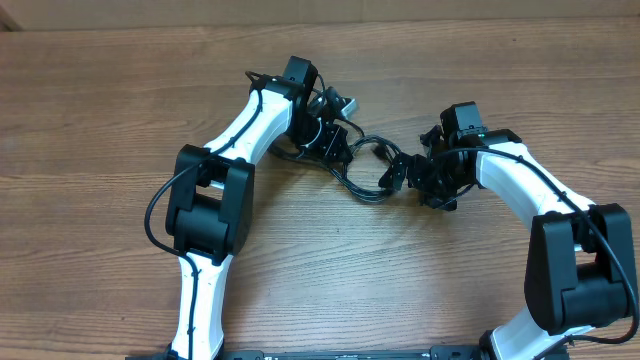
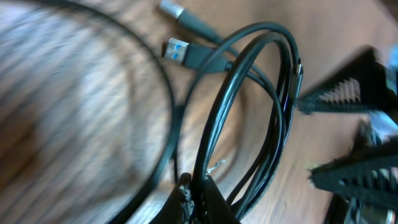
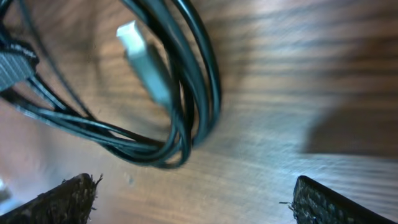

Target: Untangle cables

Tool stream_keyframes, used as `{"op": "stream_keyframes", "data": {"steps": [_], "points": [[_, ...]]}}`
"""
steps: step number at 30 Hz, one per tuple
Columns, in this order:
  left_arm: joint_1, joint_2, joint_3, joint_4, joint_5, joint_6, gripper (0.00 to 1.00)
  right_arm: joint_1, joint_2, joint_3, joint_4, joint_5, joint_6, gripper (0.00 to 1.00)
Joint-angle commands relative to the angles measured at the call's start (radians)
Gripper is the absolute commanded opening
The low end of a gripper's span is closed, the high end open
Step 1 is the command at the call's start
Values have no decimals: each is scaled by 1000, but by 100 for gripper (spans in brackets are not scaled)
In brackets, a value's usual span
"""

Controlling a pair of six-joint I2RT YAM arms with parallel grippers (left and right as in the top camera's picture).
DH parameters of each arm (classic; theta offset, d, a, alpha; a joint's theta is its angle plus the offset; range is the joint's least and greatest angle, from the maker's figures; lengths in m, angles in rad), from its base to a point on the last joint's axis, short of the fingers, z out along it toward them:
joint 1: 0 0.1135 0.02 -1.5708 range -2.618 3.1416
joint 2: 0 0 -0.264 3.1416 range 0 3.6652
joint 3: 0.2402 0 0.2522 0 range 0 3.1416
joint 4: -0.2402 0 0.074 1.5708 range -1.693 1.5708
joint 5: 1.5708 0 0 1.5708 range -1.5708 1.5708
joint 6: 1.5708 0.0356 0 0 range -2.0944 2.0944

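Observation:
The USB plugs' cords cross the loop in the robot's left gripper, so the right gripper needs to reach inside the loop and grab the cords [image 2: 219,63] behind the plugs.
The cables [image 1: 366,172] are thin black cords looped in a tangle on the wooden table between my two grippers. In the left wrist view the loops [image 2: 249,118] rise from my left gripper [image 2: 199,199], which is shut on one strand; two USB plugs [image 2: 180,50] lie at the top. In the overhead view my left gripper [image 1: 335,148] is at the tangle's left end. My right gripper [image 1: 412,175] is open at the right end. In the right wrist view [image 3: 193,199] its fingers straddle bare table just below the cable loop [image 3: 186,124], with a plug [image 3: 146,62] above.
The wooden table [image 1: 100,120] stretches around both arms. The right gripper's black fingers [image 2: 354,143] show at the right edge of the left wrist view. Thicker black arm cables run along the left arm [image 1: 155,205].

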Motion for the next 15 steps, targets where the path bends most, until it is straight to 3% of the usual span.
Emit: {"op": "stream_keyframes", "data": {"steps": [1,4,7,9,13,15], "points": [[-26,16,15,29,-134,-325,4,4,-2,10,18,69,54,100],[-55,16,15,46,-251,-539,4,4,-2,10,30,64,41,95],[-87,16,15,50,-355,-677,4,4,-2,10,66,34,26,79],[-106,16,15,56,-388,-721,4,3,-2,12,106,-82,-5,73],[-119,16,15,66,-371,-779,4,-6,-2,15,193,-426,-93,44],[-119,16,15,90,-326,-713,4,-6,-2,15,259,-444,-117,26]]}}
